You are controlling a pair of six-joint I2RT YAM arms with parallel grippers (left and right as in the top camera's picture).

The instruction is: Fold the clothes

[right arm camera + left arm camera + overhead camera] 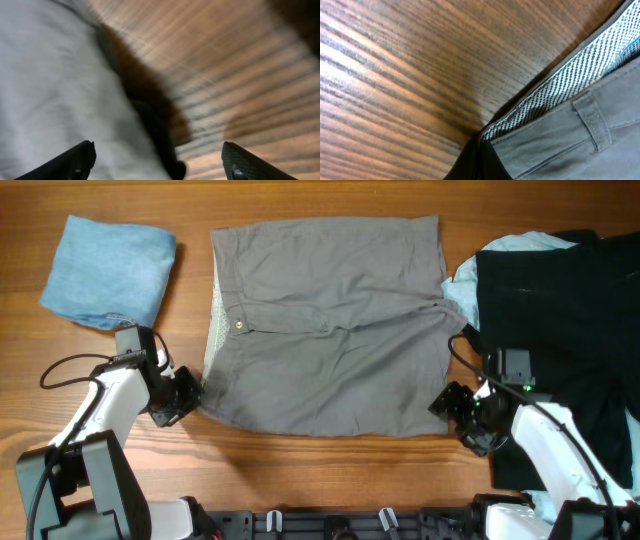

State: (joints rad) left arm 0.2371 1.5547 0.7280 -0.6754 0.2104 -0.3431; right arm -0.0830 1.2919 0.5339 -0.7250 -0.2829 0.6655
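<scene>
The waistband corner is pinched by my left gripper, but my right gripper is still open at the other end of the grey cloth (512, 151), so I should close the right gripper on the cloth before both grippers lift.
The grey-khaki shorts (330, 330) lie spread flat in the middle of the table, with the waistband and its button (239, 326) to the left. My left gripper (188, 395) is at the near left corner. In the left wrist view its dark fingers (481, 159) are pressed together on the waistband corner (560, 95), where the checked lining shows. My right gripper (450, 406) is at the near right corner. In the right wrist view its fingers (160, 162) are wide open, with the hem edge of the shorts (55, 90) lying between them.
A folded bright blue garment (108, 268) lies at the far left. A black garment (565, 330) lies heaped at the right over a pale blue one (466, 278), close to my right arm. Bare wood (300, 470) runs along the front edge.
</scene>
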